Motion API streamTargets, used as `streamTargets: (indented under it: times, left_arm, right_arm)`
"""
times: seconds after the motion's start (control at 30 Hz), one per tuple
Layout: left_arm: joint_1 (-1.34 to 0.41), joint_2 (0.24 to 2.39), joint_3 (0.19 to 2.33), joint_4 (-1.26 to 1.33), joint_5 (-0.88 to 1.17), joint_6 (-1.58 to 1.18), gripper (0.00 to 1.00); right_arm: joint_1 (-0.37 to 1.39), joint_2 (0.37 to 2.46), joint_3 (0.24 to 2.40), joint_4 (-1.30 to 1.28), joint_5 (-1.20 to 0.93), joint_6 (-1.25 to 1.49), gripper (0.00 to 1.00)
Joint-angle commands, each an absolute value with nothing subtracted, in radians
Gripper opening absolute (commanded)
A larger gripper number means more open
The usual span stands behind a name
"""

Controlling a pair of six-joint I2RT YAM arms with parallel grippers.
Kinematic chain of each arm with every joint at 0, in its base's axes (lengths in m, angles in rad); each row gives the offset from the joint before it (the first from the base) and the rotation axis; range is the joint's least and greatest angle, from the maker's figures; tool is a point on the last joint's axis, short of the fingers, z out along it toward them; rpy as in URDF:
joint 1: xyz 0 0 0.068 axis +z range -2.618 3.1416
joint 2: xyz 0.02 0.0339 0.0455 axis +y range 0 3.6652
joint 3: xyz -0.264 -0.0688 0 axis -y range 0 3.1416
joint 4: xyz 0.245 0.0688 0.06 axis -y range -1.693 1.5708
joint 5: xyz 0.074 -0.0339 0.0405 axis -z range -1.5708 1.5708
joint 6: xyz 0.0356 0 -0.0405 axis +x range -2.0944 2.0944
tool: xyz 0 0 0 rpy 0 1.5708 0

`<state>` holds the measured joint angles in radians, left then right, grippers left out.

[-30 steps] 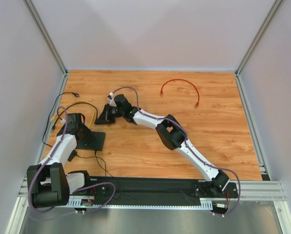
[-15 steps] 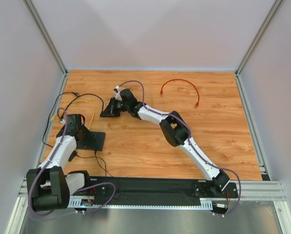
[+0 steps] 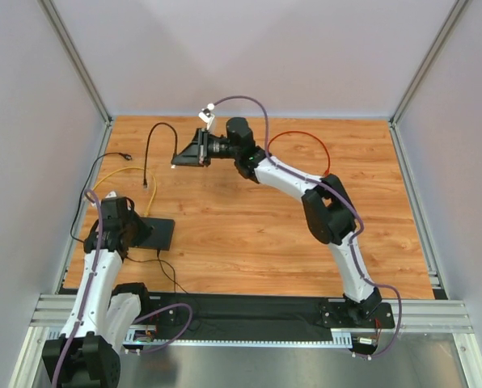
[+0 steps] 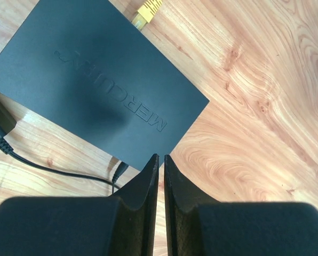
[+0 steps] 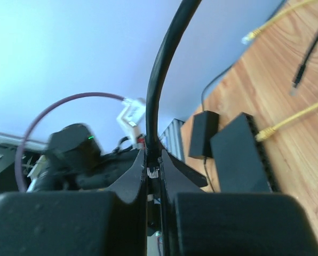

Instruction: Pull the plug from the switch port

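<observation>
Next, I release the black plug, now raised near the back, with my right gripper on the table [image 3: 312,175], beside the red cable's near end.
The switch [image 3: 162,234] [image 4: 95,90] is a flat black box at the left of the table. A yellow plug [image 4: 146,12] sits in its far edge. My left gripper [image 3: 141,232] [image 4: 160,158] hovers over its near edge, shut to a sliver and empty. My right gripper [image 3: 175,164] [image 5: 153,160] is raised near the back, well away from the switch [image 5: 239,154]. It is shut on the plug [image 5: 153,172] of a black cable [image 3: 148,149] [image 5: 167,64]. That cable arcs up and hangs free.
A red cable [image 3: 306,136] lies at the back, partly behind the right arm. A yellow cable [image 3: 116,174] and a thin black cable [image 3: 103,160] curl at the left wall. A black power adapter [image 5: 203,133] sits beside the switch.
The right arm has swung up and towards the back, carrying the black cable's plug away from the switch. The left arm has drawn back towards its base, its gripper still over the switch.
</observation>
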<state>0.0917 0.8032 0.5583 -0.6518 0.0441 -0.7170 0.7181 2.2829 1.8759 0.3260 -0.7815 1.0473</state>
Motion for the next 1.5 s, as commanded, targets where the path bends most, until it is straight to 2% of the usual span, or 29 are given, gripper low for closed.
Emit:
streamTargets:
  times: [0.0,0.2,0.43,0.53,0.7,0.73,0.93,1.07,1.1,1.2,1.23,1.33,1.47]
  left_arm:
    - [0.092,0.779,0.58,-0.684,0.067,-0.716,0.15]
    - [0.092,0.81,0.578,-0.669,0.075,-0.718,0.16]
    - [0.092,0.851,0.577,-0.641,0.097,-0.741,0.16]
    - [0.092,0.859,0.574,-0.629,0.109,-0.749,0.16]
    - [0.092,0.864,0.561,-0.614,0.124,-0.761,0.15]
    - [0.092,0.864,0.555,-0.608,0.126,-0.765,0.15]
    - [0.091,0.856,0.538,-0.604,0.133,-0.773,0.15]
    - [0.092,0.853,0.538,-0.606,0.117,-0.77,0.15]
    - [0.091,0.854,0.538,-0.604,0.114,-0.77,0.15]
    - [0.092,0.87,0.543,-0.601,0.113,-0.77,0.15]
    - [0.092,0.873,0.548,-0.601,0.112,-0.77,0.15]
    - [0.092,0.88,0.561,-0.612,0.109,-0.764,0.15]
    - [0.092,0.87,0.601,-0.653,0.043,-0.753,0.17]
  right_arm:
    - [0.648,2.127,1.758,0.561,-0.842,1.117,0.0]
    - [0.406,1.97,1.464,0.721,-0.822,1.196,0.0]
    - [0.14,1.994,1.224,0.689,-0.804,1.166,0.0]
    - [0.065,2.042,1.198,0.551,-0.828,1.088,0.0]
    - [-0.033,2.085,1.177,0.461,-0.85,0.991,0.0]
    - [-0.04,2.085,1.189,0.354,-0.841,0.95,0.0]
    - [-0.083,2.056,1.292,-0.105,-0.664,0.607,0.0]
    - [-0.094,2.062,1.353,-0.264,-0.55,0.5,0.02]
    - [-0.094,2.063,1.359,-0.284,-0.537,0.488,0.03]
    - [-0.092,2.063,1.385,-0.342,-0.485,0.457,0.18]
    - [-0.091,2.057,1.387,-0.354,-0.47,0.45,0.26]
    - [-0.072,1.991,1.39,-0.383,-0.393,0.417,0.41]
    - [-0.012,1.901,1.399,-0.423,-0.252,0.367,0.52]
